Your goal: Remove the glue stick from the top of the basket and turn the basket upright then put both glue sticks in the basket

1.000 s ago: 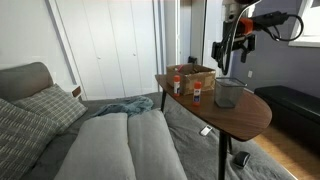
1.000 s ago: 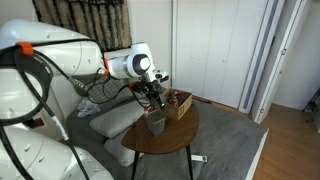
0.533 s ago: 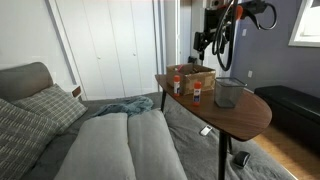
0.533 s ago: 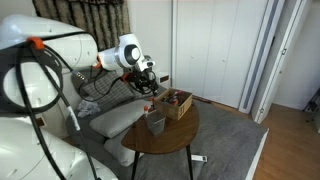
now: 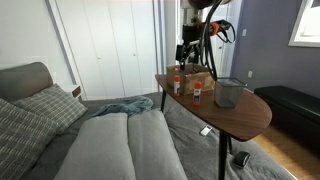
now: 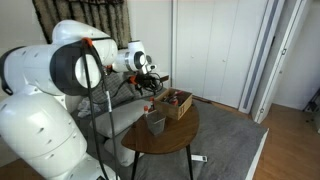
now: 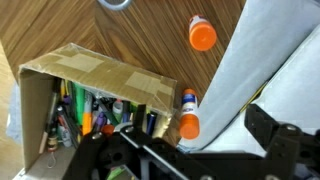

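The glue stick lies near the table edge, beside the cardboard box. Next, I move my gripper to the orange cap (image 5: pixel 177 70) (image 7: pixel 189 127) of the glue stick and close there.
The basket (image 5: pixel 229 92) is a grey wire-mesh pot standing upright on the round wooden table; it also shows in the other exterior view (image 6: pixel 156 121), and its rim shows at the top of the wrist view (image 7: pixel 115 4). Two red-orange glue sticks stand on the table beside the box: one near the table edge (image 5: pixel 178 86) (image 7: pixel 189 120), the other nearer the basket (image 5: pixel 197 94) (image 7: pixel 202 35). My gripper (image 5: pixel 186 62) (image 6: pixel 150 88) (image 7: pixel 190 150) hangs open and empty above the box and the edge glue stick.
A brown cardboard box (image 5: pixel 197 74) (image 7: pixel 90 80) full of pens stands at the table's back. The table (image 5: pixel 245 115) stands beside a grey sofa (image 5: pixel 120 145). The sofa's grey seat (image 7: pixel 260 60) lies below the table edge.
My arm has swung from above the basket across to the box and glue sticks, and has come lower. The basket and glue sticks have not moved.
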`<state>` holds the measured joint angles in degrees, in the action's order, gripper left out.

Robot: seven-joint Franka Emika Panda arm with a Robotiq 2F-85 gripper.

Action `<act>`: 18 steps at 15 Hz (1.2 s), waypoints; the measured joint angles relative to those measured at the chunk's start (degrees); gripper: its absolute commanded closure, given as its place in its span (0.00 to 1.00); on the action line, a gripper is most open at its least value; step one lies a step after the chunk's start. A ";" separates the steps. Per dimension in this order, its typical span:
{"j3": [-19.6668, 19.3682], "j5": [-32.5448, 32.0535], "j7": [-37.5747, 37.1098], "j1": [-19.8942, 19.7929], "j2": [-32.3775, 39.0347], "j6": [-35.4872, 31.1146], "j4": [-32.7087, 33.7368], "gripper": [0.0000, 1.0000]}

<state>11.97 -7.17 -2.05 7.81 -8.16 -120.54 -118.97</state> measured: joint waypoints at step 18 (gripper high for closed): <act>0.03 1.43 30.04 1.74 15.09 0.51 11.39 0.00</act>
<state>12.01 -5.74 27.99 9.55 6.93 -120.03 -107.59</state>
